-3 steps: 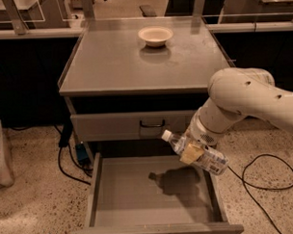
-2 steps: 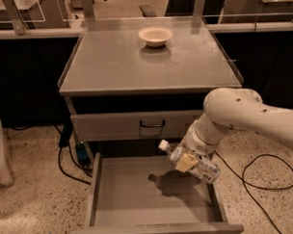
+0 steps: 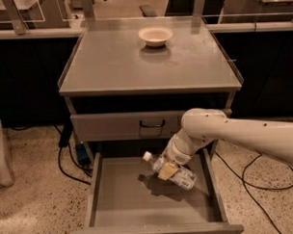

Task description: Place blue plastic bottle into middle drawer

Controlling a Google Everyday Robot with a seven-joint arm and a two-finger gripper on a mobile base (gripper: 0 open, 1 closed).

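Observation:
Next, I set the blue plastic bottle on the open middle drawer's bottom, close to its front panel (image 3: 156, 201), with my gripper. The bottle is tilted and still well above that drawer's bottom, so I need to lower it first.
The blue plastic bottle (image 3: 180, 176), clear with a white cap and pale label, hangs tilted with its cap up-left, over the open middle drawer (image 3: 120, 197) and well above that drawer's floor. My gripper (image 3: 168, 169) hangs from the white arm that comes in from the right, and it is shut on the bottle's middle. The bottle's shadow falls on the drawer floor, well below it.
A cream bowl (image 3: 155, 35) sits on the cabinet top at the back. A shut grey drawer with a small black handle (image 3: 152, 124) is above the open one. Cables (image 3: 255, 180) lie on the speckled floor on both sides.
The arm has moved left and down, carrying the bottle from over the drawer's right wall to over the drawer's floor, still well above it.

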